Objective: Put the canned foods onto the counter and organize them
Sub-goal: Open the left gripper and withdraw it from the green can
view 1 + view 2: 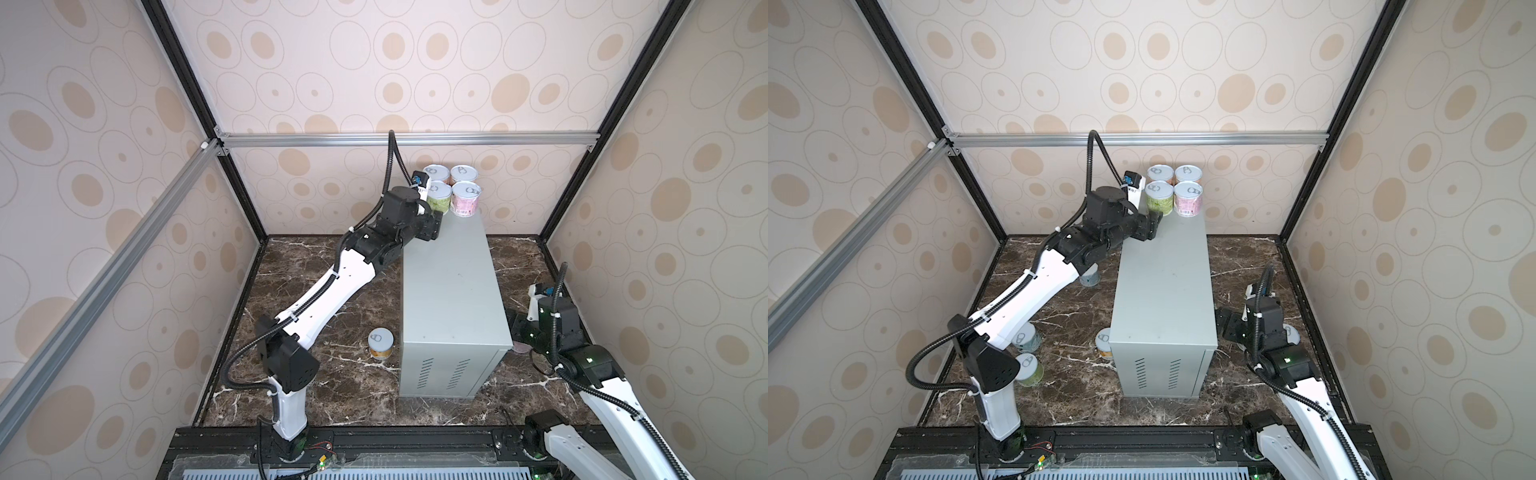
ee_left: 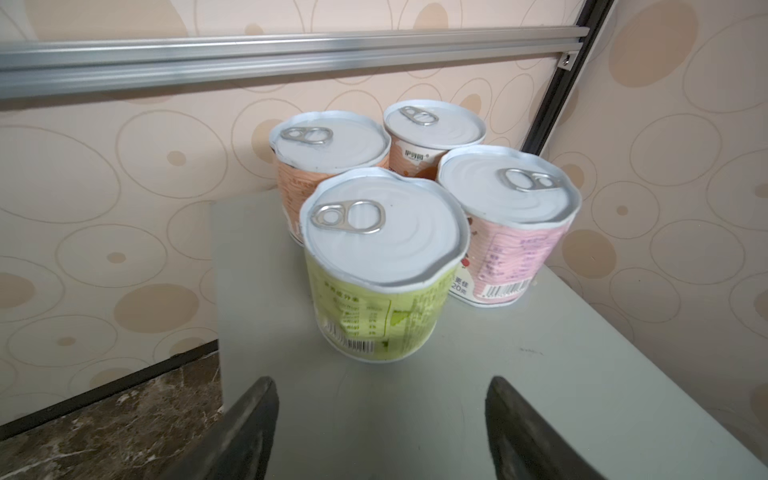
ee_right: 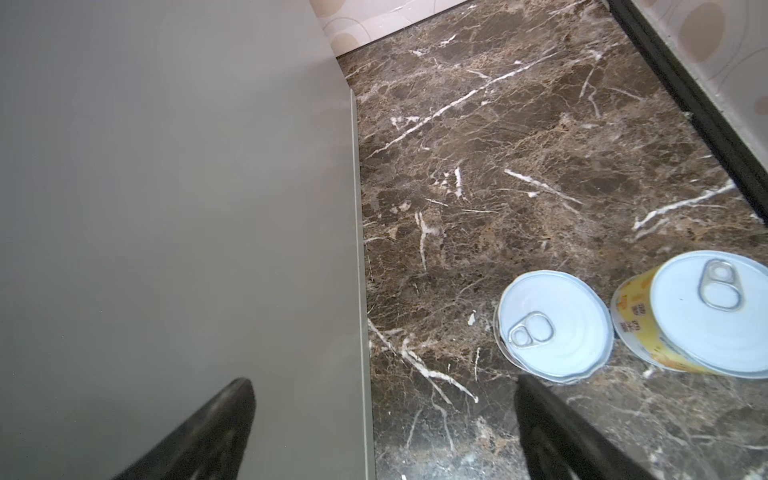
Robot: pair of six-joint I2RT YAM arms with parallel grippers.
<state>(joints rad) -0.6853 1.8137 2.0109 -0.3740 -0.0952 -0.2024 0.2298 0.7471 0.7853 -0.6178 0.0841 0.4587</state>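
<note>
My right gripper is going to close around the sides of the lid-up can (image 1: 520,348) (image 3: 554,328), the one that stands between the counter and the yellow can.
The counter (image 1: 453,291) (image 1: 1163,286) is a long grey metal box standing on the marble. Several cans stand clustered upright at its far end, the green can (image 2: 374,291) (image 1: 439,200) and the pink can (image 2: 511,249) (image 1: 466,200) in front of two orange ones (image 2: 328,153). My left gripper (image 2: 382,386) (image 1: 434,226) hovers open over the counter top just short of the green can, with nothing between its fingers. Low beside the counter's right wall, my right gripper (image 3: 384,384) (image 1: 1225,322) is open and empty. Beside it on the marble stand a lid-up can (image 3: 555,324) and a yellow can (image 3: 706,316).
More cans stand on the marble floor (image 1: 316,257): one by the counter's near left corner (image 1: 380,343) (image 1: 1104,344), two by my left arm's base (image 1: 1027,336) (image 1: 1030,370), and a pale blue one under that arm (image 1: 1090,278). Patterned walls with aluminium rails enclose the cell.
</note>
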